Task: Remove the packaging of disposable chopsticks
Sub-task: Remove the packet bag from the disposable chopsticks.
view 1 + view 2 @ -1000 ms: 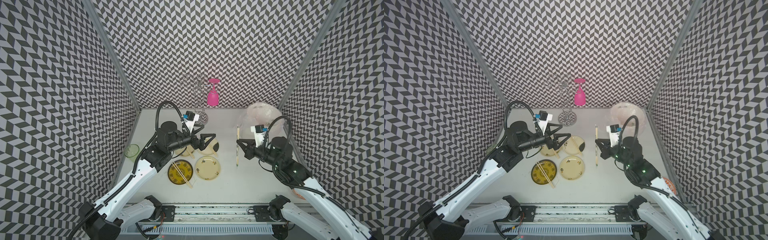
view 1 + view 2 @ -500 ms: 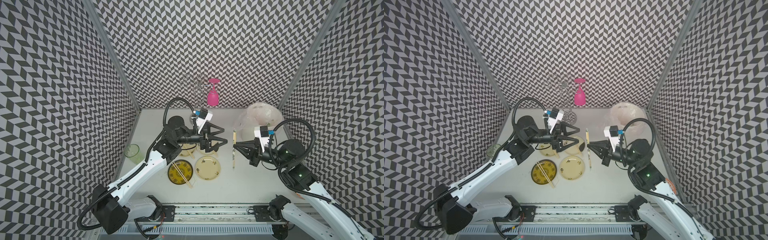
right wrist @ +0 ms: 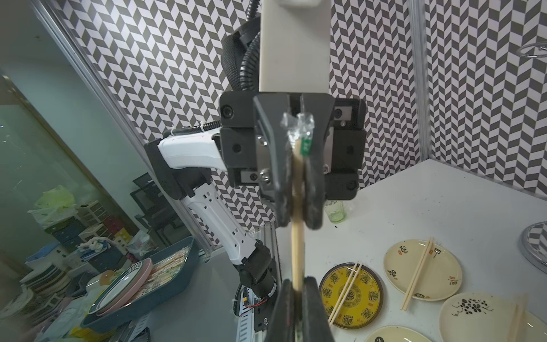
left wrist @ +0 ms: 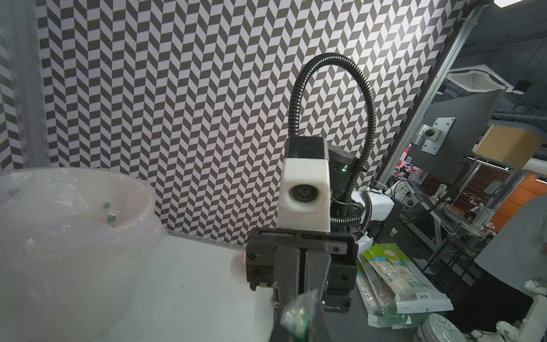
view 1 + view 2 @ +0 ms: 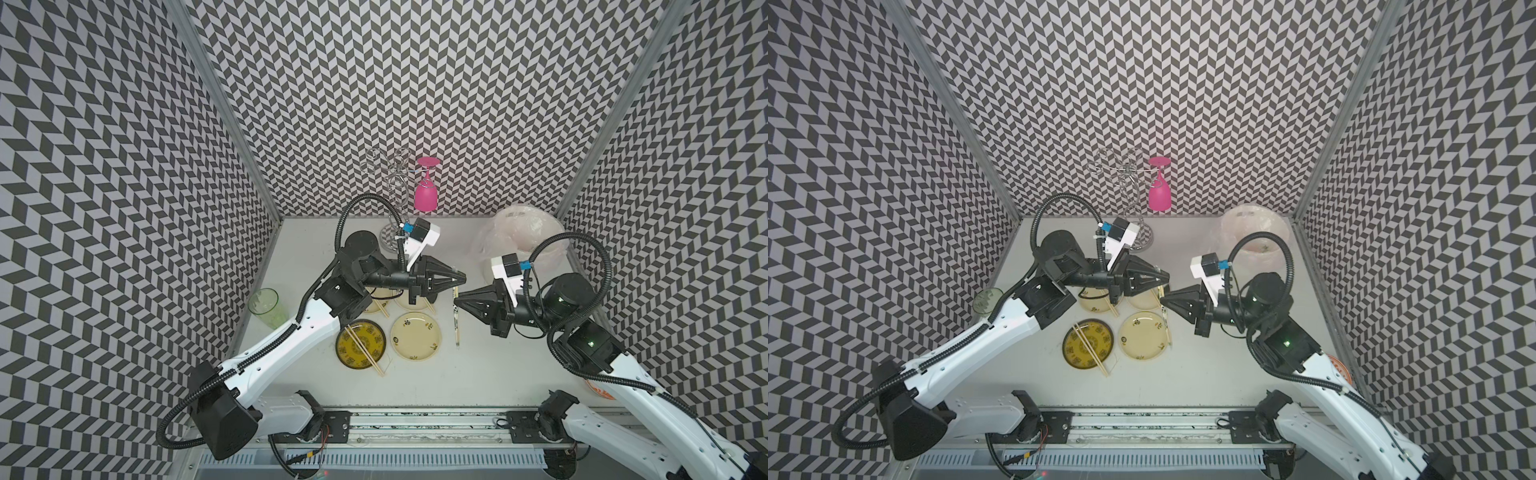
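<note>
Next, my right gripper opens and takes the sleeve's lower part (image 5: 456,326), as it clamps the chopsticks close under my left gripper while the printed part of the sleeve dangles below.
Both grippers meet above the table's middle on one wrapped pair of disposable chopsticks (image 5: 456,320), which hangs upright in both top views. My right gripper (image 5: 457,296) is shut on the tan sticks (image 3: 297,251); in the right wrist view its jaws (image 3: 297,285) clamp them. Just above, my left gripper (image 5: 460,276) is shut on the upper end of the clear packaging (image 3: 298,125), whose crumpled tip carries a green mark. In the left wrist view that green end (image 4: 298,314) sticks out of the shut left gripper (image 4: 299,324). The sleeve's printed lower part (image 5: 1168,328) dangles free.
A yellow plate (image 5: 360,344) with bare chopsticks and a cream plate (image 5: 415,336) lie below the grippers; more plates sit under the left arm. A green cup (image 5: 266,305) stands left, a bag-lined bin (image 5: 519,232) back right, a pink glass (image 5: 426,195) on a wire rack behind.
The left gripper swung right to the chopsticks and shut on the sleeve's upper end. The right arm carried the chopsticks left toward the middle.
</note>
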`<state>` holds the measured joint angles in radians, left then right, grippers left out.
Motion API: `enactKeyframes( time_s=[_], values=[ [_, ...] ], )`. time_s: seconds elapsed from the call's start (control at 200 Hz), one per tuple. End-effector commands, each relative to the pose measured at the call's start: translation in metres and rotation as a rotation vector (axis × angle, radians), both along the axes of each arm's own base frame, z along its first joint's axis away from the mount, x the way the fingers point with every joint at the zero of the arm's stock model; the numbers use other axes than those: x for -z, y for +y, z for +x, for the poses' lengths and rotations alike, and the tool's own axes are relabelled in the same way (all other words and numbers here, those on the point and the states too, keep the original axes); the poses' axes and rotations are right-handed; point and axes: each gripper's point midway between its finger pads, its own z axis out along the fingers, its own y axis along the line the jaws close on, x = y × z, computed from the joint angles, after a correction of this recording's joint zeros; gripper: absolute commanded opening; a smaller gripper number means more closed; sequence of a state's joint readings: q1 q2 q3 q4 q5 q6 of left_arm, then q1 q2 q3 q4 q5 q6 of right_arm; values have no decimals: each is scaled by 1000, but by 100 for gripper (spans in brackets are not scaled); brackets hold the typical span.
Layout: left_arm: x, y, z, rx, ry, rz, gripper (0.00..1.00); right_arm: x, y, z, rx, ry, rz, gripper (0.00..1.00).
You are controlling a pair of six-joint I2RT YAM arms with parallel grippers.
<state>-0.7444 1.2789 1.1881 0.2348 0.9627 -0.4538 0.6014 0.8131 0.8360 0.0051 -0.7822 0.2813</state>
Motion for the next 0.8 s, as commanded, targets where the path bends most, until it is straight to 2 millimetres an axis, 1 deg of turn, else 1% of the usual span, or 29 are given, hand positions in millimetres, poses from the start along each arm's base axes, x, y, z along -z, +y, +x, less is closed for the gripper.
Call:
enactKeyframes(
  time_s=[0.0,0.035,0.055,0.075,0.1,0.125,0.14,0.155,0.18,0.245,0.3,0.365,0.406,0.436,0.486,0.526,0.536,0.551,0.581,0.591,0.611,0.631,0.656,0.681,0.706,0.726,0.741,0.796],
  values=[
    [-19,3,-4,-15,-55,-39,0,-17,0,-1,1,-54,41,0],
    [-24,5,-3,-34,-70,-52,0,-18,0,0,6,-55,41,0],
    [-27,6,-3,-48,-77,-59,0,-17,0,1,13,-56,40,7],
    [-30,8,-2,-65,-84,-68,0,-17,0,2,20,-55,40,21],
    [-34,9,0,-86,-90,-79,0,-17,0,4,29,-54,40,42],
    [-39,13,0,-100,-100,-93,0,-15,0,5,32,-55,38,59],
    [-41,14,1,-107,-105,-100,0,-15,0,5,32,-55,38,68],
    [-45,15,0,-111,-114,-111,0,-14,1,5,30,-56,36,75],
    [-50,17,-1,-117,-123,-125,0,-12,2,4,22,-58,33,79],
    [-61,22,0,-141,-138,-152,0,-9,7,0,-8,-66,21,80],
    [-68,24,0,-151,-147,-168,0,-6,12,-2,-35,-67,8,77],
    [-71,25,5,-179,-145,-172,0,-7,18,-4,-55,-75,3,72],
    [-71,25,7,-185,-143,-173,0,-8,20,-4,-60,-81,4,67],
    [-72,26,9,-193,-141,-175,0,-10,21,-3,-60,-88,5,62],
    [-72,27,11,-203,-139,-178,0,-12,22,-1,-49,-92,8,49],
    [-73,28,13,-216,-139,-181,0,-13,22,1,-41,-96,11,36],
    [-73,28,13,-218,-139,-182,0,-14,22,1,-38,-98,13,32],
    [-73,29,14,-223,-141,-184,0,-15,22,2,-34,-99,14,23],
    [-74,30,15,-233,-145,-186,0,-17,21,3,-29,-104,18,2],
    [-74,31,15,-236,-145,-188,0,-18,21,3,-28,-105,19,0],
    [-75,32,15,-242,-148,-189,0,-18,21,4,-23,-101,19,0],
    [-76,33,16,-253,-153,-192,10,-19,21,4,-20,-99,22,0],
    [-77,35,17,-264,-158,-196,30,-19,21,5,-20,-95,22,0],
    [-79,38,19,-280,-161,-201,47,-18,22,5,-26,-89,18,0],
    [-81,41,20,-297,-163,-208,58,-17,23,4,-32,-83,14,0],
    [-83,44,20,-310,-164,-215,64,-16,24,4,-37,-77,9,0],
    [-85,46,21,-319,-164,-221,67,-15,25,4,-42,-73,5,0],
    [-90,54,22,-334,-170,-237,67,-12,27,4,-56,-59,-10,0]
  ],
)
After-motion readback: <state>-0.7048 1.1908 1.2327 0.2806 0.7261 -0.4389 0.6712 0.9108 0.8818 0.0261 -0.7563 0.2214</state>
